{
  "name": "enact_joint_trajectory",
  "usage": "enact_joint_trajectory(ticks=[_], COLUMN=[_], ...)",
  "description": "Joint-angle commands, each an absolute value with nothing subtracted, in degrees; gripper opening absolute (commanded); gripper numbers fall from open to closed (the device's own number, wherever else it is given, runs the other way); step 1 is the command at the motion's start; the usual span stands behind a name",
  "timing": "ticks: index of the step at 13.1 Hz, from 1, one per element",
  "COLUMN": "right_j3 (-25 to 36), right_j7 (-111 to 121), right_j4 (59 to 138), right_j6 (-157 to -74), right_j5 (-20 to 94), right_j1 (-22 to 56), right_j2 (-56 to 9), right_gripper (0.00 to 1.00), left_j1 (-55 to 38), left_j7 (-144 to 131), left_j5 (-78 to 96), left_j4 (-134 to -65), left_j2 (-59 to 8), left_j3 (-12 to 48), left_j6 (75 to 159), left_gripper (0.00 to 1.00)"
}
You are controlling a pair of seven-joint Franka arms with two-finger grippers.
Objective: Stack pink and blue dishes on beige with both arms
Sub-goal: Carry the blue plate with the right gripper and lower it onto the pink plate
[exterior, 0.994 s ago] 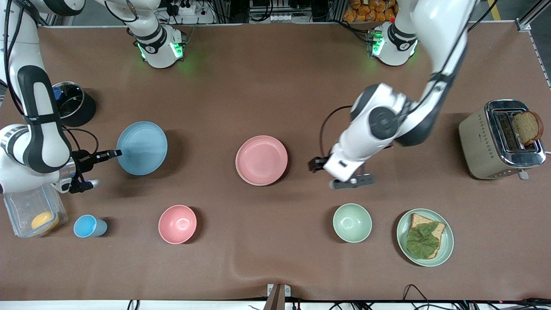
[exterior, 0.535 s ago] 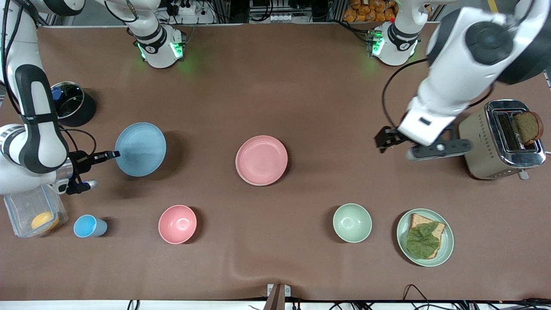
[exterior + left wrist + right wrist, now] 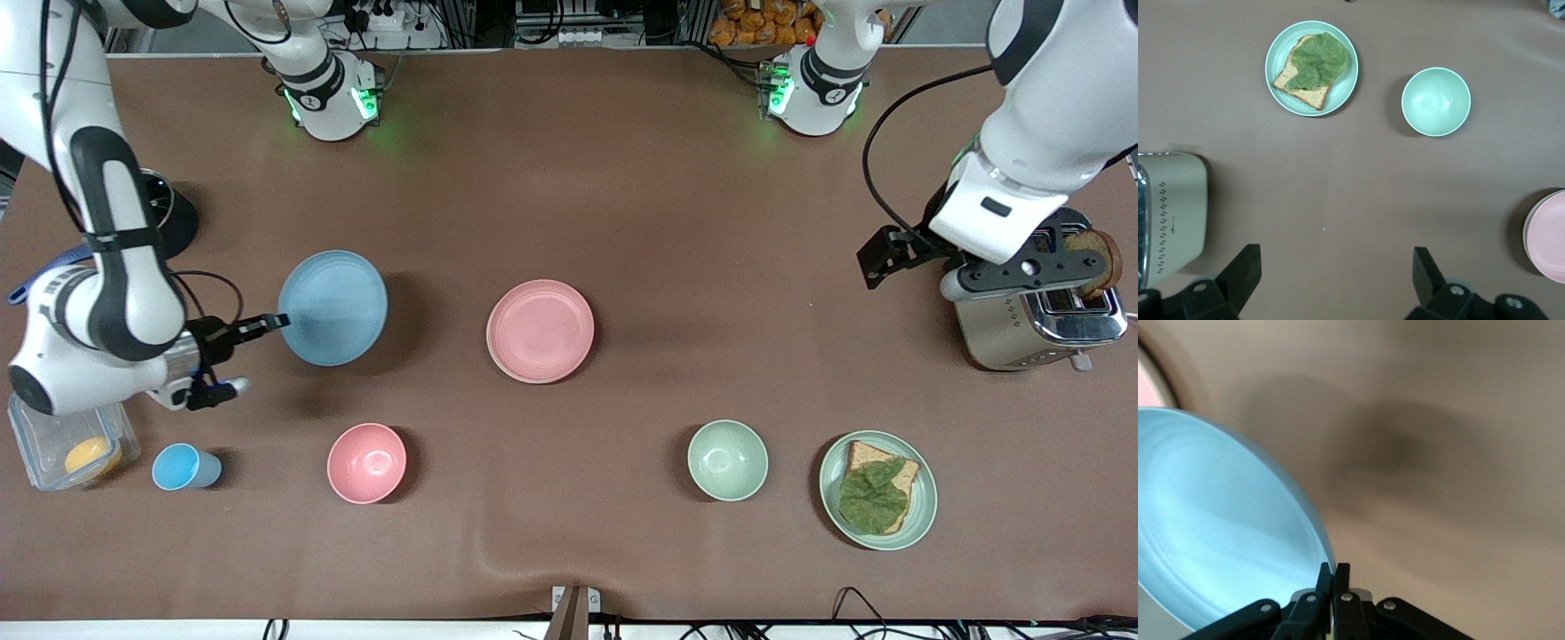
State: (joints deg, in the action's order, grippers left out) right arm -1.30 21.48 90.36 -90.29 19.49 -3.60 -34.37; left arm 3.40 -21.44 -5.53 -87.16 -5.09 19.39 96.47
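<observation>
I will set the light blue plate on top of the pink plate (image 3: 528, 332), mid-table, with my right gripper. The blue plate is still held tilted above the table.
My right gripper (image 3: 277, 321) is shut on the rim of the light blue plate (image 3: 333, 307) and holds it tilted above the table, toward the right arm's end. The right wrist view shows the blue plate (image 3: 1218, 533) with the right gripper (image 3: 1333, 577) pinching its edge. The pink plate (image 3: 540, 331) lies mid-table on the beige plate (image 3: 1525, 230), of which only a pale rim shows under the pink plate (image 3: 1548, 237). My left gripper (image 3: 1022, 269) hangs open and empty over the table beside the toaster; the left wrist view shows its fingertips (image 3: 1336, 277) spread wide.
A toaster (image 3: 1013, 307) with a bread slice stands at the left arm's end. A green plate with bread and lettuce (image 3: 925, 498), a green bowl (image 3: 727, 460), a pink bowl (image 3: 366, 462), a blue cup (image 3: 182, 467) and a clear container (image 3: 71, 444) line the near side.
The left arm pulled away from beside the pink plate and rose to the toaster. The right arm carried the blue plate a little toward the pink plate.
</observation>
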Motion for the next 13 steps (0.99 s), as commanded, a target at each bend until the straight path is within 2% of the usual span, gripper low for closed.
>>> enact_joint_trajectory(ticks=[1, 3, 4, 8, 11, 13], right_j3=[-1.2, -1.3, -1.3, -1.4, -1.3, -1.4], right_j7=[14.1, 11.4, 11.1, 9.6, 9.6, 9.5], right_j4=[91.0, 91.1, 91.7, 92.7, 96.6, 97.2], right_j6=[-92.9, -94.6, -97.9, -109.0, -119.1, -121.5], right_j5=[23.2, 29.2, 31.2, 36.7, 37.4, 39.6], right_j1=[1.8, 5.4, 7.0, 14.2, 20.1, 21.7], right_j2=[-33.5, -34.1, -34.4, -37.8, -38.2, -38.8], right_gripper=[0.0, 0.0, 0.0, 0.0, 0.0, 0.0], left_j1=[2.4, 0.5, 0.4, 0.6, 0.7, 0.8], left_j7=[-15.8, -10.7, -8.7, -8.5, -8.6, -8.8], left_j5=[-4.8, -2.5, -2.4, 0.1, 1.4, 1.7], left_j4=[-86.0, -86.0, -86.0, -85.9, -85.9, -85.9], left_j2=[-3.6, -2.4, -2.3, -2.3, -2.3, -2.3], left_j3=[15.4, 9.6, 8.5, 7.6, 7.5, 7.4], left_j6=[93.7, 93.3, 92.6, 91.6, 91.5, 90.5], left_gripper=[1.0, 1.0, 1.0, 1.0, 1.0, 1.0])
